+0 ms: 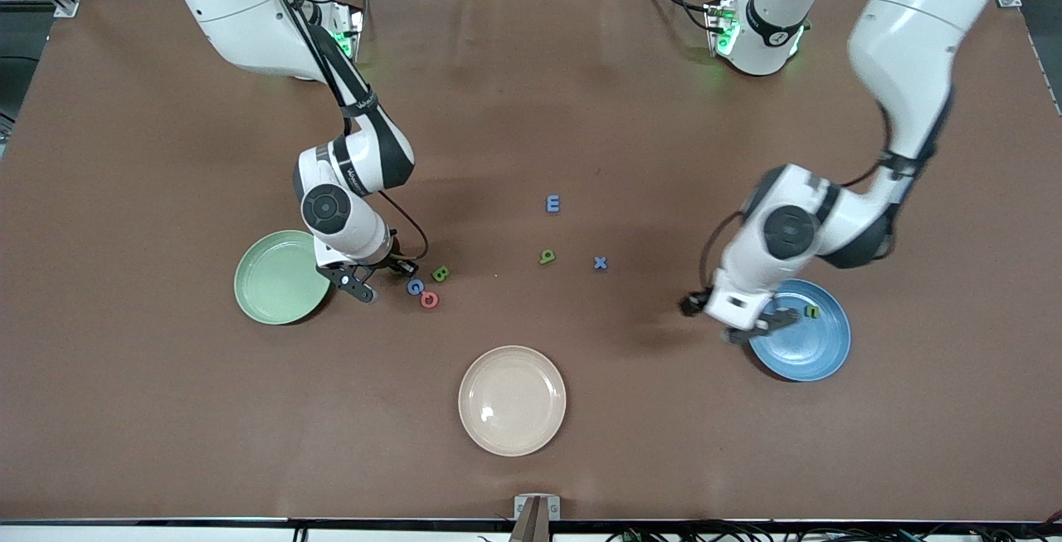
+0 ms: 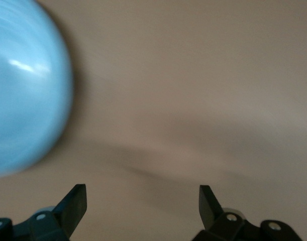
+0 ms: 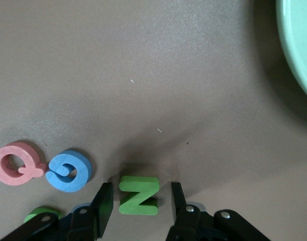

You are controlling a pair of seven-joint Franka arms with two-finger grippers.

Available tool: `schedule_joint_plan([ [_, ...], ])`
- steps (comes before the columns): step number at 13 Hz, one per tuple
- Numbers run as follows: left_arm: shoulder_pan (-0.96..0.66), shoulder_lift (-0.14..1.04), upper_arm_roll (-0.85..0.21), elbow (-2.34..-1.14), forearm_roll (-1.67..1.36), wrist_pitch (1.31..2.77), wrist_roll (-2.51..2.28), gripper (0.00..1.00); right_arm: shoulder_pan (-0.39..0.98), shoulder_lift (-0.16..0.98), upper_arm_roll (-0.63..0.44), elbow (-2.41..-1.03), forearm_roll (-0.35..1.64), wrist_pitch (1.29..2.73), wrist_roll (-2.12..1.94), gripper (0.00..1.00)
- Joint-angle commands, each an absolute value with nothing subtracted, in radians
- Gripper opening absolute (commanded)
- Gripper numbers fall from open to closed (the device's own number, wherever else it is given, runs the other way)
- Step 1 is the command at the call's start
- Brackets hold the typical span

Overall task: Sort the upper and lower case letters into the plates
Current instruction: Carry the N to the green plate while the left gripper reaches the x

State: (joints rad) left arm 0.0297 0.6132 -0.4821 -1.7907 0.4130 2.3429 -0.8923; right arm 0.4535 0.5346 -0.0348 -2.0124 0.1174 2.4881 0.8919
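Note:
My left gripper should next need to move over to the blue x in the middle of the table, near the green letter, and close on the sides of the blue x [image 1: 600, 263].
My right gripper [image 1: 358, 285] is low at the table beside the mint green plate [image 1: 274, 280]. It is open, with one finger on each side of a green N [image 3: 138, 195] and a small gap on both sides. Blue G [image 1: 415, 285], red Q [image 1: 429, 300] and green B [image 1: 440, 274] lie close by. Blue E [image 1: 552, 204], a green letter [image 1: 547, 256] and blue x [image 1: 600, 262] lie mid-table. My left gripper [image 1: 763, 326] is open and empty over the edge of the blue plate [image 1: 809, 351], which holds one green letter [image 1: 811, 310].
A cream-beige plate [image 1: 512, 400] stands empty near the front camera, mid-table. In the right wrist view the blue G [image 3: 68, 170] and red Q [image 3: 17, 163] lie beside the N, and the mint plate's rim [image 3: 299, 45] shows. The left wrist view shows the blue plate [image 2: 22, 85].

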Motion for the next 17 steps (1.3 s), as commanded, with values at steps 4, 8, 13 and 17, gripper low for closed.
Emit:
schedule_joint_plan([
  [4, -0.15, 0.739, -0.471, -1.679, 0.463, 2.359, -0.919, 0.98, 0.463, 0.529, -0.041, -2.034, 0.123, 2.503, 0.888, 0.27],
  [8, -0.271, 0.833, -0.43, -1.582, 0.465, 2.362, -1.072, 0.91, 0.436, 0.508, -0.046, -2.02, 0.123, 2.476, 0.806, 0.01],
  [13, -0.33, 0.815, -0.353, -1.585, 0.46, 2.35, -1.078, 0.88, 0.221, 0.396, -0.043, -1.942, 0.129, 2.211, 0.443, 0.01],
  [17, -0.316, 0.787, -0.371, -1.641, 0.46, 2.352, -1.127, 0.7, 0.072, 0.373, -0.043, -2.02, 0.132, 2.207, 0.172, 0.01],
])
